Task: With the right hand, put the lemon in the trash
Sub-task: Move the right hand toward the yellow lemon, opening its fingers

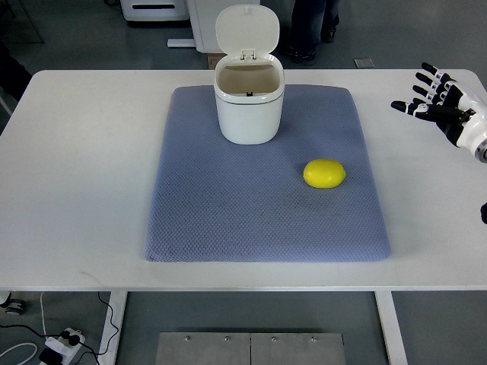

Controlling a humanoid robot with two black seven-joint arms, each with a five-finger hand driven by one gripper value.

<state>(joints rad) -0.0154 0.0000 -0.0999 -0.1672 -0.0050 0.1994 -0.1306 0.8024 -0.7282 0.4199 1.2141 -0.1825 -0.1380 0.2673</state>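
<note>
My right gripper is to close next on the middle (325,173) of the yellow lemon, setting its fingers on the lemon's far side and its thumb on the near side.
A yellow lemon (324,173) lies on the blue-grey mat (228,213), right of its middle. Behind it and to the left stands a small white trash bin (249,106) with its lid flipped up and its inside showing. My right hand (437,97) hovers over the bare table at the far right, well to the right of and behind the lemon, with its fingers spread and nothing in them. The left arm does not show.
The mat lies on a white table (76,167). Beyond the far edge a person's legs and shoes (308,30) stand on the floor beside white equipment (163,11). Cables and a power strip (57,346) lie on the floor at the lower left.
</note>
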